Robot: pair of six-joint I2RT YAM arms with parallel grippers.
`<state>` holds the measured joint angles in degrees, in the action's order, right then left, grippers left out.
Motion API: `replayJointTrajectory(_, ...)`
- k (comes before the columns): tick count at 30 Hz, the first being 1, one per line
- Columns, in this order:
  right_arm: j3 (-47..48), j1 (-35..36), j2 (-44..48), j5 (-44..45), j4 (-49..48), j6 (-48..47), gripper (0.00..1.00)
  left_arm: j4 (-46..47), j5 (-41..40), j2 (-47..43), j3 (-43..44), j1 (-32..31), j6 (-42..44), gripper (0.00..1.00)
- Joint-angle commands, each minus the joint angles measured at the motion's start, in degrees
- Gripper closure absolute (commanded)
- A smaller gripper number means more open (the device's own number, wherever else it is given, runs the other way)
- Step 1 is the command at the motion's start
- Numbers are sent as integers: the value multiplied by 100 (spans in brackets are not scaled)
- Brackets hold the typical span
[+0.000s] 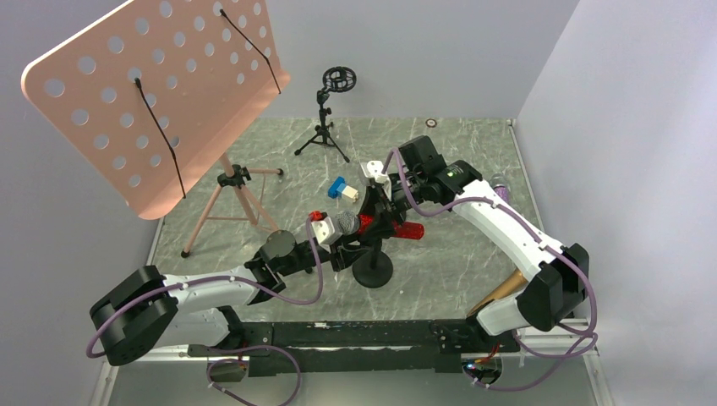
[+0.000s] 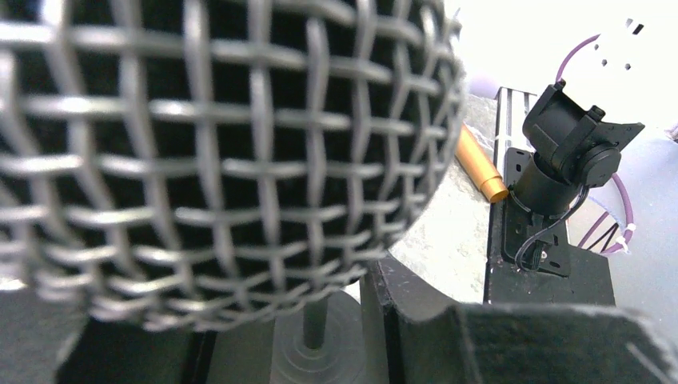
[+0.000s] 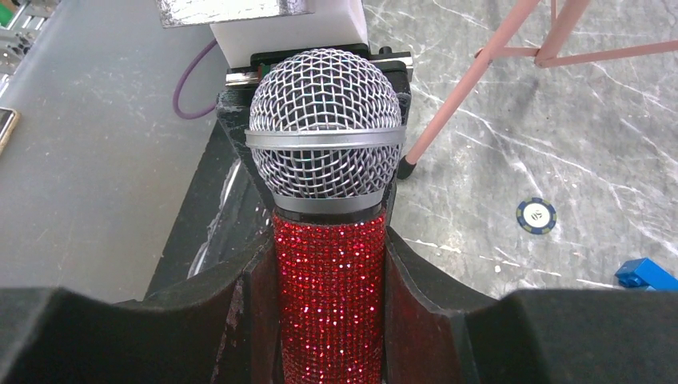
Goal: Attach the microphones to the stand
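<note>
The red glitter microphone is held close to its grille in my right gripper, so next I open it and take the microphone nearer the red body's middle (image 1: 399, 228) before I move the stand.
The red glitter microphone (image 1: 385, 227) lies level above the black round-base stand (image 1: 373, 272). Its silver grille (image 1: 345, 224) points left. My right gripper (image 1: 378, 211) is shut on its red body (image 3: 332, 296). My left gripper (image 1: 338, 247) sits at the grille (image 2: 216, 160), which fills its view, with its fingers (image 2: 416, 300) apart on either side; the stand's pole and base (image 2: 316, 336) show below. The gold microphone (image 1: 499, 292) lies under my right arm and shows in the left wrist view (image 2: 480, 164). The purple microphone (image 1: 500, 186) peeks out behind my right arm.
A pink music stand (image 1: 161, 93) on a tripod stands at the left. A small black tripod with a shock mount (image 1: 336, 80) is at the back. A blue and white block (image 1: 342, 189) and a poker chip (image 3: 536, 215) lie on the marble table.
</note>
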<state>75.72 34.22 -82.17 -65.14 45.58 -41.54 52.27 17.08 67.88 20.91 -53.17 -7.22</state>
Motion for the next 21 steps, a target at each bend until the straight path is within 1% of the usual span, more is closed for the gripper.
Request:
replayJointTrajectory(1, -89, 68, 89, -195, -328, 17, 87, 386, 92, 21, 131, -45, -136, 80)
replayJointTrajectory(2, -100, 68, 112, -185, -337, 37, 85, 423, 75, 8, 108, -47, -141, 71)
replayJointTrajectory(3, -103, 61, 125, -180, -333, 41, 81, 445, 59, -12, 87, -45, -147, 61)
replayJointTrajectory(5, -62, 66, 146, -151, -252, 31, 71, 489, 16, -48, 37, -45, -159, 44)
replayJointTrajectory(6, -32, 49, 154, -134, -225, 39, 65, 505, -35, -73, 16, -45, -179, 36)
replayJointTrajectory(9, 57, 50, 170, -90, -153, 53, 48, 613, -126, -154, -79, -45, -208, 20)
replayJointTrajectory(11, 94, 30, 185, -77, -102, 49, 42, 679, -164, -197, -135, -47, -214, 14)
replayJointTrajectory(13, 122, -3, 211, -54, -59, 49, 33, 696, -178, -238, -168, -45, -211, 9)
replayJointTrajectory(15, 147, -74, 293, -8, -35, 82, 20, 718, -186, -295, -207, -46, -201, 1)
replayJointTrajectory(16, 169, -118, 343, 27, -6, 66, 12, 718, -189, -331, -228, -45, -188, 1)
replayJointTrajectory(17, 194, -156, 406, 70, 47, 32, 7, 692, -195, -374, -251, -45, -168, 1)
replayJointTrajectory(19, 250, -278, 524, 79, 196, -65, 1, 589, -214, -460, -306, -45, -120, 1)
replayJointTrajectory(21, 308, -400, 581, 22, 386, -223, 0, 575, -245, -543, -380, -45, -95, 1)
